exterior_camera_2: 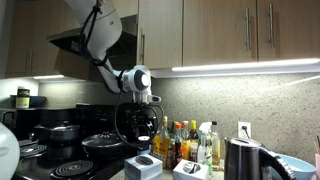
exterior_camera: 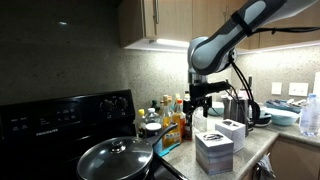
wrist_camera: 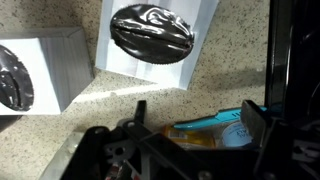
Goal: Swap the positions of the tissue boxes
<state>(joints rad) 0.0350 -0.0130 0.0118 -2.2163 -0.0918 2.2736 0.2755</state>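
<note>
I need to next move my gripper to the whitish box's top edge (exterior_camera: 226, 124) (wrist_camera: 37, 79), between its dark oval opening and the banded box, and close it there.
Two tissue boxes stand side by side on the speckled counter. The pale grey-lavender banded box (exterior_camera: 214, 152) is nearer the counter's front edge, and the whitish box (exterior_camera: 231, 131) is just behind it. In the wrist view I look down on both: the banded box (wrist_camera: 150, 40) is at top centre and the whitish box (wrist_camera: 35, 70) at left, each with a dark oval opening. My gripper (exterior_camera: 203, 98) hangs open and empty in the air above the condiment bottles, apart from the boxes. It also shows in the wrist view (wrist_camera: 198, 118) and in an exterior view (exterior_camera_2: 143, 103).
Several condiment bottles (exterior_camera: 170, 120) stand by the wall beside the boxes. A steel kettle (exterior_camera: 240, 108) stands further along the counter. A pan with a glass lid (exterior_camera: 118, 158) sits on the black stove (exterior_camera: 60, 115). Cabinets hang overhead.
</note>
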